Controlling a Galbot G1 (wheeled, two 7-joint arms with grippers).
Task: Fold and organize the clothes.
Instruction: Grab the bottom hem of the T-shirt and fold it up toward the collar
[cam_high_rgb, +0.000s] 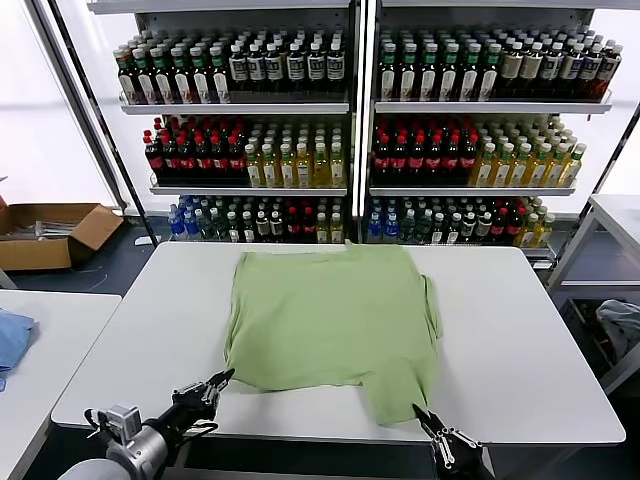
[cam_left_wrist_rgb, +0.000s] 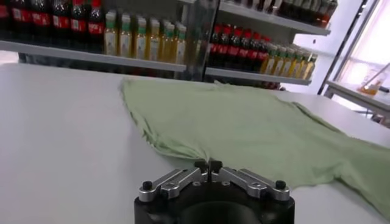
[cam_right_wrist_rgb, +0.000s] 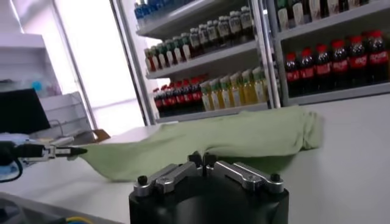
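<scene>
My right gripper will release the sleeve end on top of the light green shirt (cam_high_rgb: 406, 295), just inside the shirt's right edge. The sleeve end now reaches toward the table's front edge.
The light green shirt (cam_high_rgb: 335, 315) lies spread on the white table (cam_high_rgb: 520, 340), its near edge lifted by my grippers; its collar, buttons and graphic do not show. My left gripper (cam_high_rgb: 226, 377) is at the shirt's near left hem corner, jaws shut, with creases in the cloth running to its fingertips (cam_left_wrist_rgb: 208, 164). My right gripper (cam_high_rgb: 420, 411) is at the near right hem, where a flap of shirt reaches toward the table's front edge; its jaws are shut at the cloth's edge (cam_right_wrist_rgb: 202, 159). The shirt also shows in the left wrist view (cam_left_wrist_rgb: 244, 122) and the right wrist view (cam_right_wrist_rgb: 231, 137).
Shelves of bottles (cam_high_rgb: 350, 130) stand behind the table. A second table at the left holds a blue cloth (cam_high_rgb: 12, 340). A cardboard box (cam_high_rgb: 50, 232) sits on the floor at the far left. Another table (cam_high_rgb: 620, 215) stands at the right.
</scene>
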